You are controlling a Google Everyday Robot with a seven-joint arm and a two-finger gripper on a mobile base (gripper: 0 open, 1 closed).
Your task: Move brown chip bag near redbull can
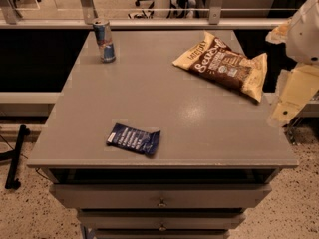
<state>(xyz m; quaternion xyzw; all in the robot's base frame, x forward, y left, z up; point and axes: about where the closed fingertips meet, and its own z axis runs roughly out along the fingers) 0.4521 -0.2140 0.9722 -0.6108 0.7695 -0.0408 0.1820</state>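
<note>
I will close my gripper on the far side of the brown chip bag (240, 63), near the tan end of the bag that is farther from the redbull can.
The brown chip bag (222, 63) lies flat on the grey table (164, 103) at the back right, with white script on a dark brown centre and tan edges. The redbull can (104, 41) stands upright at the back left corner, well apart from the bag. My gripper (288, 102) hangs at the right edge of the view, just off the table's right side. It is to the right of the bag and slightly nearer than it, and it touches nothing.
A small flat dark-blue packet (133, 139) lies near the table's front edge, left of centre. Drawers (162, 198) sit under the tabletop. A railing (149, 21) and a dark drop run behind the table. Chair bases stand on the floor beyond.
</note>
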